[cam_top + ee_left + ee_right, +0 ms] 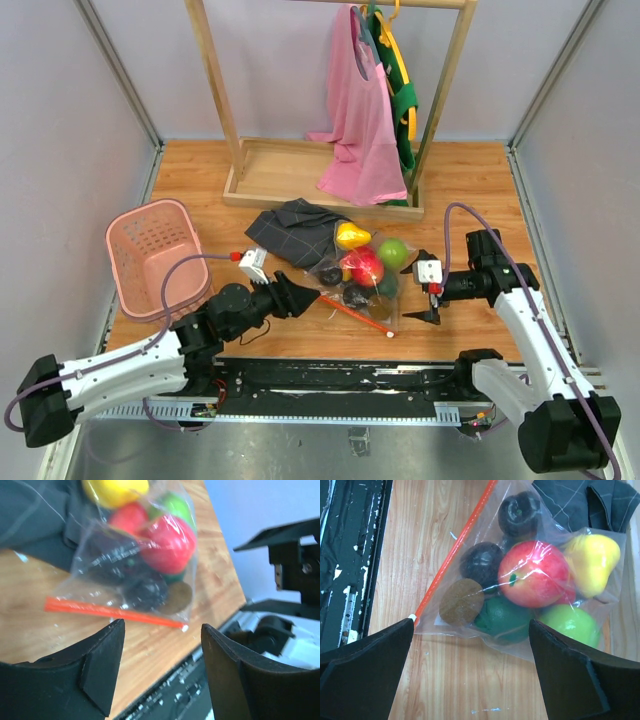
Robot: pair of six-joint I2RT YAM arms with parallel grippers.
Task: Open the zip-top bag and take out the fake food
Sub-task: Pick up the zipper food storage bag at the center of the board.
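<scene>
My left gripper is going to close on the zip-top bag's orange-red zip strip (pixel 369 322) (pixel 145 617), between the strip's middle and its white-tipped end.
The zip-top bag (pixel 362 277) lies shut on the wooden table between my two grippers, its orange-red zip strip (pixel 355 314) facing the near edge. Inside it is the fake food: a red fruit (pixel 535 572), a yellow one (pixel 592 562), a lime green one (pixel 570 625), a dark green one (pixel 502 617), a brownish one (pixel 461 601) and dark ones (pixel 480 562). My left gripper (pixel 300 297) is open just left of the strip, touching nothing; its wrist view shows the left gripper (pixel 161 630) short of the strip (pixel 110 611). My right gripper (pixel 426 289) stands open to the right of the bag, and in its wrist view the right gripper (pixel 471 630) is empty beside the bag's corner.
A grey checked cloth (pixel 295 230) lies under the bag's far end. A pink slotted basket (pixel 155 255) stands at the left. A wooden clothes rack (pixel 300 180) with a pink garment (pixel 360 120) is at the back. The black rail (pixel 345 555) runs along the near edge.
</scene>
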